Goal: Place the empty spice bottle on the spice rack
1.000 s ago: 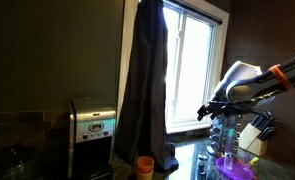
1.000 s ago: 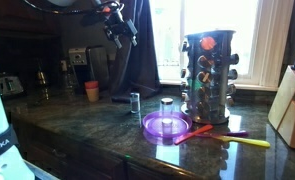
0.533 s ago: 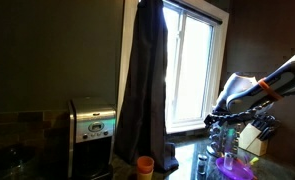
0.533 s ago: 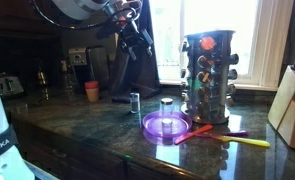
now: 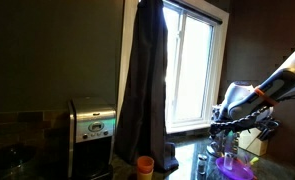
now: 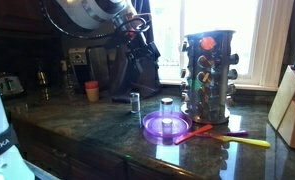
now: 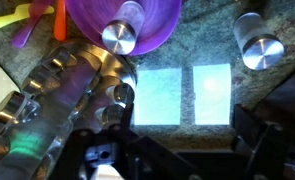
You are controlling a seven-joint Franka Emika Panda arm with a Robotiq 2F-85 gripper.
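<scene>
The small clear bottle in the purple bowl should go to the spice rack. So my gripper will close on the metal cap (image 5: 228,158) (image 7: 118,38) of that bottle.
The spice rack (image 6: 208,70) is a tall stand of small glass jars on the dark counter; it also shows in the wrist view (image 7: 57,100) at the left and in an exterior view (image 5: 230,135) behind the arm. One small clear bottle with a metal cap (image 6: 167,106) stands in a purple bowl (image 6: 152,127); it also shows in the wrist view (image 7: 121,32). Another such bottle (image 6: 134,101) stands on the counter beside the bowl, also in the wrist view (image 7: 257,45). My gripper (image 6: 142,42) hangs above them, open and empty; its fingers show wide apart in the wrist view (image 7: 187,150).
A pale knife block (image 6: 292,108) stands at the counter's end. Yellow and pink utensils (image 6: 232,138) lie next to the bowl. An orange cup (image 6: 92,90) and a metal appliance (image 5: 92,125) stand by the dark curtain (image 5: 145,80).
The arm has come down and moved toward the bowl and the spice rack. The gripper stays open and empty. The bottles and rack have not moved.
</scene>
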